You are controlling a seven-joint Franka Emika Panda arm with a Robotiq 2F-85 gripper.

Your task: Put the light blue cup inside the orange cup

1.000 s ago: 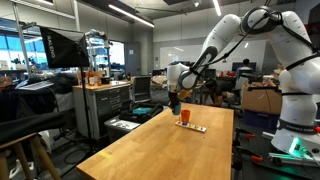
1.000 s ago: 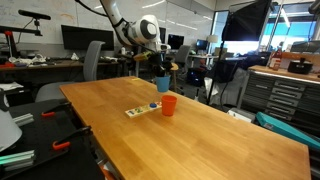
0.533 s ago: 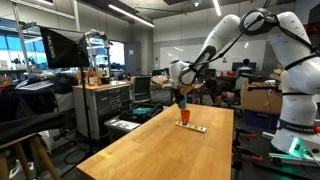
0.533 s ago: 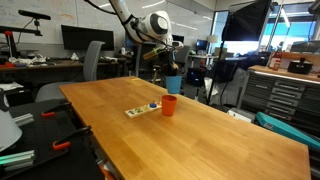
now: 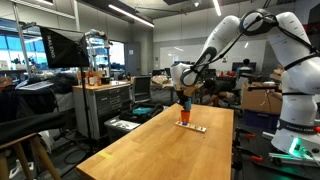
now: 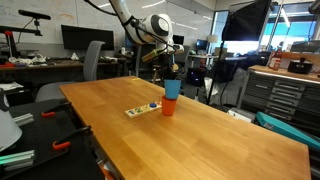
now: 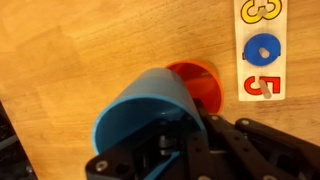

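Note:
My gripper is going to release the light blue cup inside the orange cup [image 5: 186,113] [image 7: 198,87], which is beside the flat pale strip with number pieces.
My gripper [image 6: 170,76] is shut on the light blue cup [image 6: 172,89] and holds it upright right over the orange cup [image 6: 168,107], which stands on the wooden table. The blue cup's bottom is at or just inside the orange cup's rim. In an exterior view the blue cup [image 5: 184,104] hangs above the orange cup [image 5: 184,117]. In the wrist view the blue cup [image 7: 140,112] fills the middle, gripped at its rim by my gripper [image 7: 165,142], and it hides part of the orange cup [image 7: 203,84] behind it.
A flat pale strip with coloured number pieces [image 6: 142,109] lies on the table [image 6: 200,140] beside the orange cup; it also shows in the wrist view [image 7: 260,50]. Chairs, desks and cabinets stand around the table.
My gripper has carried the blue cup sideways over the orange cup. The orange cup has not moved.

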